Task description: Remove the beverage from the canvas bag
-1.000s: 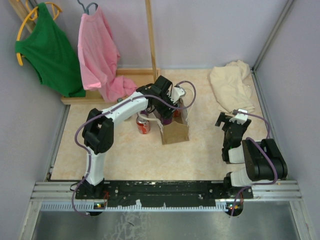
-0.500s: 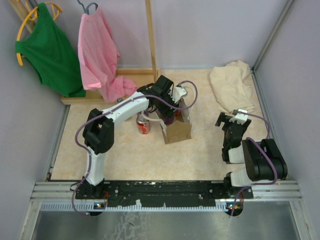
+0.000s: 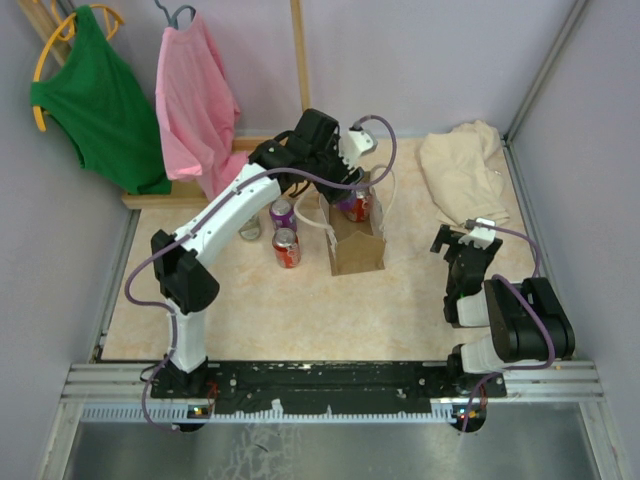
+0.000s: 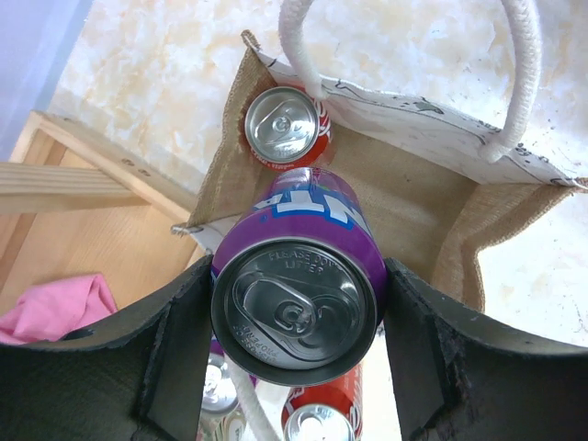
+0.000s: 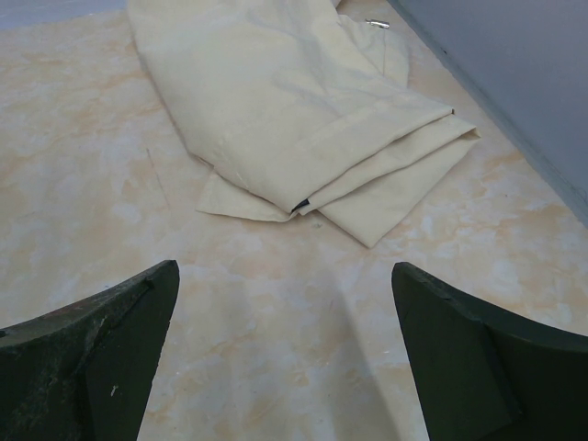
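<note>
Next, I put the purple can, now held just above the bag's open mouth, down with my left gripper on the table [image 3: 250,263] in front of the clear bottle, beside the red can.
The tan canvas bag [image 3: 356,248] with white rope handles stands mid-table. My left gripper [image 3: 348,192] is shut on a purple beverage can [image 3: 353,207] and holds it just above the bag's open mouth. In the left wrist view the purple can [image 4: 296,308] sits top up between my two fingers [image 4: 175,349], with the bag [image 4: 418,207] below it. A red can [image 4: 283,129] stands inside the bag at its far corner. My right gripper [image 3: 465,240] is open and empty over bare table at the right, also shown in the right wrist view [image 5: 285,354].
A red can [image 3: 287,248] and a purple can [image 3: 283,213] stand on the table left of the bag. A pale beige cloth heap [image 3: 462,170] lies at the back right. A wooden rack [image 3: 250,150] with green and pink garments is at the back left.
My left gripper has risen and moved back with the purple can, lifting it from inside the bag to above its mouth. The bag has straightened upright. The right arm has not moved.
</note>
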Controlling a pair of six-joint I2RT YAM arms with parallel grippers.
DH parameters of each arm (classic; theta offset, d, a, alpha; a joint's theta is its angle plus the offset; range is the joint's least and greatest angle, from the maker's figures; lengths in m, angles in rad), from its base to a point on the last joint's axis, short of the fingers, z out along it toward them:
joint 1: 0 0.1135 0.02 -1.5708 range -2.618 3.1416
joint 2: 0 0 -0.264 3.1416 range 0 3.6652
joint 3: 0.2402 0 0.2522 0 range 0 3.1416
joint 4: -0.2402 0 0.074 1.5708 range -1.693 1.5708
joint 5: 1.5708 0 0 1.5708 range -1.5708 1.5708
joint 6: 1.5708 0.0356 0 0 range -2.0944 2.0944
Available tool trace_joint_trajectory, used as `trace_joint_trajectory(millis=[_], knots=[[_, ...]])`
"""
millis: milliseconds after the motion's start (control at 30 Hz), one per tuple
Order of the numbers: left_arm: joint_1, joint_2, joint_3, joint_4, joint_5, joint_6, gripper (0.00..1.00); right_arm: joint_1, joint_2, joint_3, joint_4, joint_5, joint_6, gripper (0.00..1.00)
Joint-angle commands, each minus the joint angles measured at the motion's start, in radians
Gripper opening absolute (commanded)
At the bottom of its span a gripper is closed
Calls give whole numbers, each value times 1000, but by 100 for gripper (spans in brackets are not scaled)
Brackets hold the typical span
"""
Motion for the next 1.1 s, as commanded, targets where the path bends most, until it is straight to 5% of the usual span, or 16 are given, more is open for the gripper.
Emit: trace_joint_trajectory(millis=[0, 533, 800, 1067], knots=[[-4, -105, 42, 20, -49, 6, 0, 6, 1, 24, 43, 12, 2, 99], [48, -393, -109, 27, -411, -33, 0, 5, 0, 25, 43, 13, 1, 99], [187, -671, -461, 84, -410, -169, 0, 6, 0, 25, 41, 13, 2, 99], [198, -841, -847, 201, -418, -329, 0, 7, 0, 25, 43, 12, 2, 99]])
